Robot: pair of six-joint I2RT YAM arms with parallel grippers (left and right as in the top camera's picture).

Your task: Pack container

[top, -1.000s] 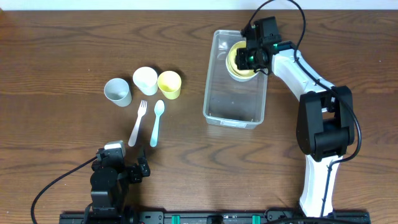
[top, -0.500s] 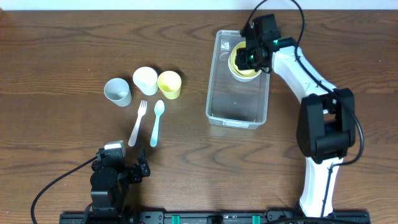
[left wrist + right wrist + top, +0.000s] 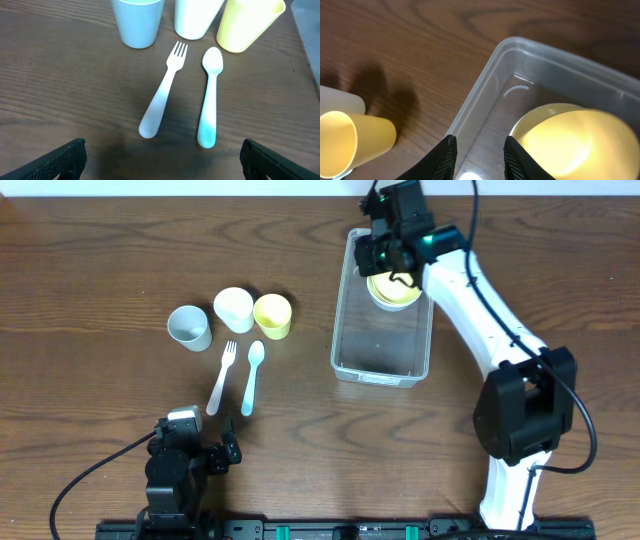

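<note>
I move my left gripper to the grey-blue cup next and close it on the grey-blue cup's rim (image 3: 170, 327) (image 3: 113, 2), on the side away from the white cup.
The container (image 3: 380, 360), a clear rectangular tub, lies right of centre. A yellow bowl (image 3: 393, 288) nested in a white one sits at its far end. My right gripper (image 3: 385, 260) hovers over the tub's far left corner, open, with nothing between its fingers. In the right wrist view the gripper (image 3: 480, 144) straddles the tub's rim (image 3: 485, 95), with the yellow bowl (image 3: 570, 140) just to the right. My left gripper (image 3: 222, 453) rests open near the front edge. In its wrist view the left gripper (image 3: 161, 160) is wide open, short of a white fork (image 3: 165, 92) and a pale blue spoon (image 3: 210, 95).
A grey-blue cup (image 3: 188, 327), a white cup (image 3: 233, 309) and a yellow cup (image 3: 272, 316) lie in a row left of the tub. The fork (image 3: 221, 377) and spoon (image 3: 251, 376) lie just in front of them.
My right gripper has opened off the bowl and drawn back up toward the tub's far left corner. The tub shifted slightly right. The left arm has not moved.
</note>
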